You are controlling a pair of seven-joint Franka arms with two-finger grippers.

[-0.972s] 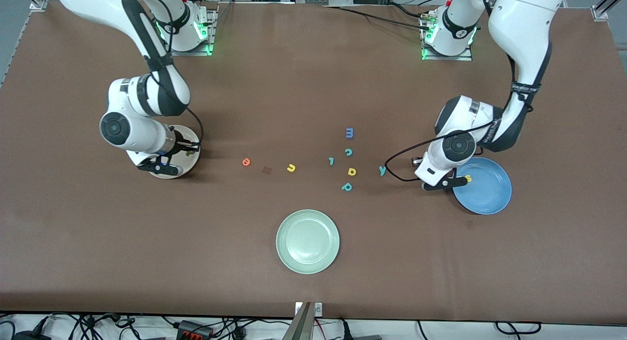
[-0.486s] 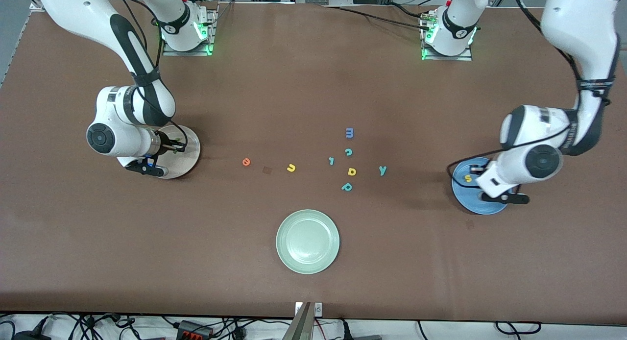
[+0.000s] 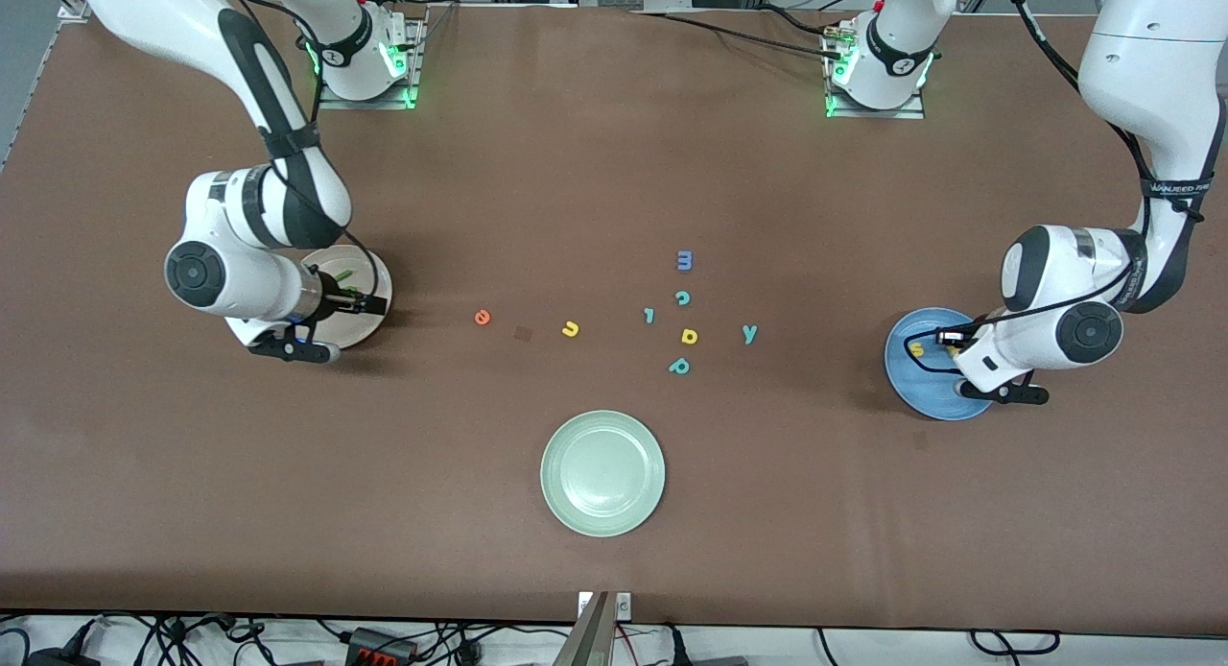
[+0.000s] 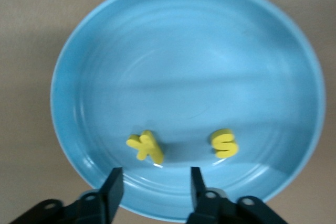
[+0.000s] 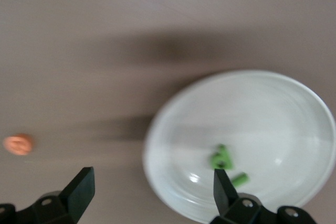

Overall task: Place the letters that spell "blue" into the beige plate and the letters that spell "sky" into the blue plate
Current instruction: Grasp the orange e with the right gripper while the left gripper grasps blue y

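Note:
The orange e (image 3: pixel 483 317) (image 5: pixel 19 144), between the beige plate and the yellow u, is next for my right gripper, which should go there and close on the letter's outer sides.
The blue plate (image 3: pixel 921 397) (image 4: pixel 189 51) lies toward the left arm's end of the table. A yellow k (image 4: pixel 146 146) and a yellow s (image 4: pixel 224 144) (image 3: pixel 918 349) lie in it. My left gripper (image 3: pixel 948 340) (image 4: pixel 154 184) hangs open over the plate, holding nothing. The beige plate (image 3: pixel 372 271) (image 5: pixel 273 103) lies toward the right arm's end and holds a green b-shaped letter (image 5: pixel 222 157) and a green bar (image 5: pixel 240 180). My right gripper (image 3: pixel 363 304) (image 5: pixel 152 190) stands wide open and empty over that plate's edge. The orange e (image 3: pixel 483 316) (image 5: pixel 19 144), yellow u (image 3: pixel 571 329) and teal y (image 3: pixel 749 333) rest on the table.
A pale green plate (image 3: pixel 602 472) lies nearer to the front camera than the letters. Among the loose letters are a blue m (image 3: pixel 684 259), a teal c (image 3: pixel 682 297), a small teal letter (image 3: pixel 649 315), a yellow d-shape (image 3: pixel 689 336) and a teal p (image 3: pixel 679 366).
My left gripper swung across the blue plate and opened, and the yellow k now lies beside the s. My right gripper opened wide over the beige plate.

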